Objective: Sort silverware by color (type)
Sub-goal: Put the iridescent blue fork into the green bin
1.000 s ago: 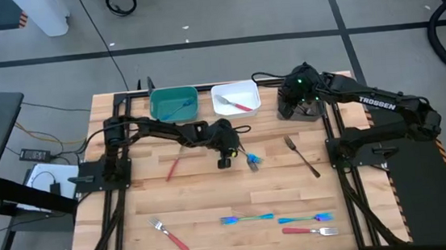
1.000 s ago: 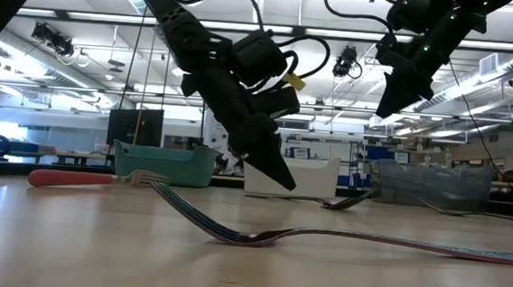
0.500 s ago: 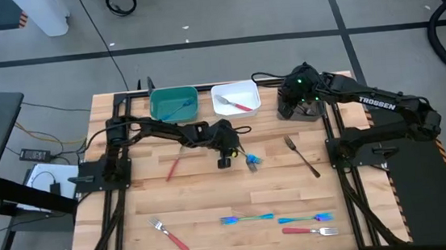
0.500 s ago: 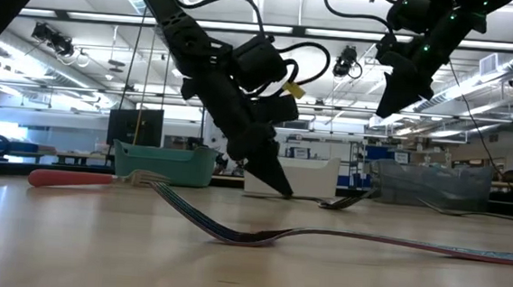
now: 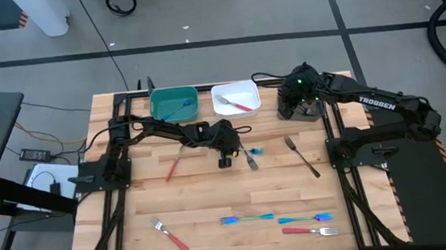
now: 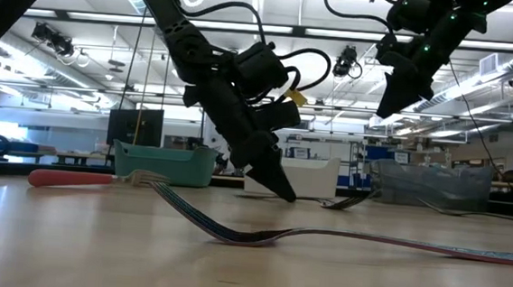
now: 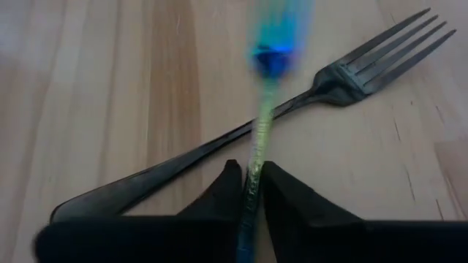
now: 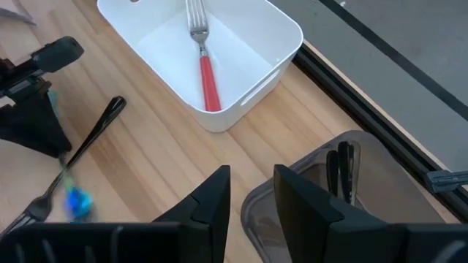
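Next, I open my left gripper, now pinching the blue-teal fork's slim handle short of the dark grey fork beneath, move forward and grip the neck (image 7: 270, 82) near its head.
My left gripper (image 5: 227, 154) (image 7: 252, 183) is low over the table's middle, shut on an iridescent blue-teal fork (image 5: 253, 151). That fork crosses over a dark grey fork (image 7: 219, 150) lying flat on the wood. My right gripper (image 8: 248, 197) is open and hovers above a clear bin (image 5: 301, 107) at the far right, which holds dark forks (image 8: 340, 166). A red-handled fork (image 8: 207, 77) lies in the white bin (image 5: 235, 98). A blue-teal fork lies in the teal bin (image 5: 173, 104). My left gripper pinches the blue-teal fork's slim handle (image 7: 254, 169) between its two fingertips, with the fingers lying along the handle. It comes slanting down from the table's left. The head (image 7: 274, 47) sticks out ahead of the fingers, blurred, above the dark fork.
Loose forks lie on the table: a dark one (image 5: 302, 156) to the right, a red-handled one (image 5: 172, 168) to the left, and red-handled (image 5: 170, 236) (image 5: 309, 231) and blue-teal ones (image 5: 247, 218) (image 5: 304, 218) near the front edge. Bare wood lies between them.
My left gripper has sunk a little toward the table. The blue-teal fork's head has swung away from the dark fork's tines, toward the far right.
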{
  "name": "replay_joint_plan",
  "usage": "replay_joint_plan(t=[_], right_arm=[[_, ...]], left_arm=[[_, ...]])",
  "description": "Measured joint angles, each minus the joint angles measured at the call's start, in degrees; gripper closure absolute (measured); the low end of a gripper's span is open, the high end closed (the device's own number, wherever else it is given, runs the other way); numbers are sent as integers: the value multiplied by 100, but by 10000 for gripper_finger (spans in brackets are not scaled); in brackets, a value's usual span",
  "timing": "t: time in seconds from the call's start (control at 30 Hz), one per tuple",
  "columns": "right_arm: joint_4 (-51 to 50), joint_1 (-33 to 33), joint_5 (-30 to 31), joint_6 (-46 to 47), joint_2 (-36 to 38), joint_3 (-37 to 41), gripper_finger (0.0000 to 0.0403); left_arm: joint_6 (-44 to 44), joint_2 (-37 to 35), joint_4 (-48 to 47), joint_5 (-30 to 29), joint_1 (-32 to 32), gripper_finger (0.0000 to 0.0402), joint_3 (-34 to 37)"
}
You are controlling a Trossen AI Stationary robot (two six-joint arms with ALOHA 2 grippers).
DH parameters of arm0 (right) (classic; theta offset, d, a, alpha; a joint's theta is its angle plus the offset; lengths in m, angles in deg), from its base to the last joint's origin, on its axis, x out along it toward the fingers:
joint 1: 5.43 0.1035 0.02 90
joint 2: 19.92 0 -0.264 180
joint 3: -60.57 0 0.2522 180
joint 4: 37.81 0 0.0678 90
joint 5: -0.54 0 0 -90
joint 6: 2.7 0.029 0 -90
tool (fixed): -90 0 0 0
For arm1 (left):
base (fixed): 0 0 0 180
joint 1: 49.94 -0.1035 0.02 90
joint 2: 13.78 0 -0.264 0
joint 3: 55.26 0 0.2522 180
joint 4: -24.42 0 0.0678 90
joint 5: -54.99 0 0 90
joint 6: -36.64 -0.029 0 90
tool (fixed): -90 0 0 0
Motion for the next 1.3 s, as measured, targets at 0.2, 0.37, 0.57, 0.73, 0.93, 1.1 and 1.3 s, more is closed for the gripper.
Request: replay_joint_plan(t=[0.2, 0.37, 0.57, 0.73, 0.93, 1.1, 1.3], right_arm=[[-3, 0, 0, 0, 0, 0, 289], [-7, 0, 0, 0, 0, 0, 289], [-7, 0, 0, 0, 0, 0, 289], [-7, 0, 0, 0, 0, 0, 289], [-7, 0, 0, 0, 0, 0, 289], [-7, 0, 0, 0, 0, 0, 289], [-7, 0, -2, 46, 0, 0, 289]], left_arm=[[-267, 2, -67, -54, -3, 393, -4], [-304, 2, -74, -59, -4, 400, -2], [-299, 12, -191, -59, -6, 401, -93], [-92, 13, -277, -57, -6, 391, -96], [17, 17, -293, -63, -12, 349, -92], [585, 25, -352, -54, -17, 318, -172], [1511, 171, -983, 200, -51, 311, -678]])
